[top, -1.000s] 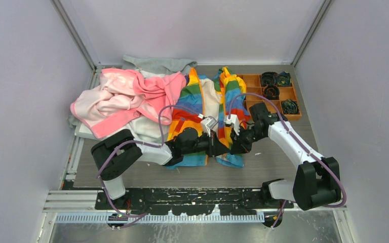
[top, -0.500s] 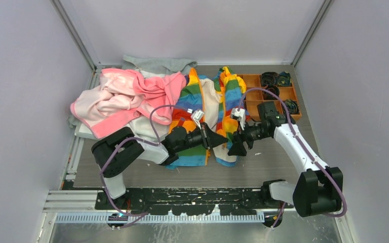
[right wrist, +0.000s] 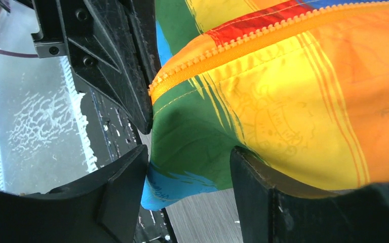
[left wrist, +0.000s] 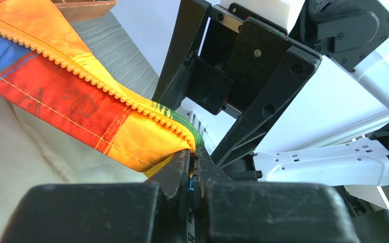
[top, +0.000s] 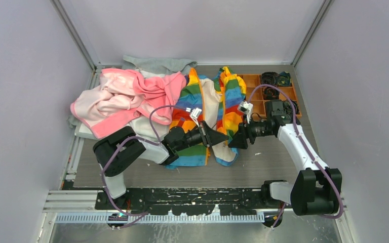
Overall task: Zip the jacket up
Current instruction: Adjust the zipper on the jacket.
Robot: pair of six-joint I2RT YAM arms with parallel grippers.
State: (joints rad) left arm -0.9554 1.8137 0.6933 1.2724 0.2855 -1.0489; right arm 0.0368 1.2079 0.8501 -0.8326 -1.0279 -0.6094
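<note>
My left gripper should need to regrasp, as its fingers cover the lower end of the zipper. My right gripper should first pinch the green edge (left wrist: 185,123) beside the orange teeth.
The rainbow-striped jacket (top: 192,98) lies open in the middle of the table, cream lining up. My left gripper (top: 225,136) is shut on the lower end of one front edge, right at the orange zipper teeth (left wrist: 106,87), and holds that corner (left wrist: 147,136) off the table. My right gripper (top: 234,138) faces it from the right and is open. A green and blue fold of the jacket (right wrist: 197,136) hangs between its fingers (right wrist: 126,172), unpinched. The zipper (right wrist: 263,38) runs above them.
A pink garment (top: 126,98) is heaped at back left, partly over the jacket, with a grey garment (top: 157,65) behind it. An orange compartment tray (top: 257,81) with black parts stands at back right, just beyond my right wrist.
My right gripper has opened and pulled back to the right, away from the left one. The left gripper has stayed shut on the zipper edge and lifted slightly.
</note>
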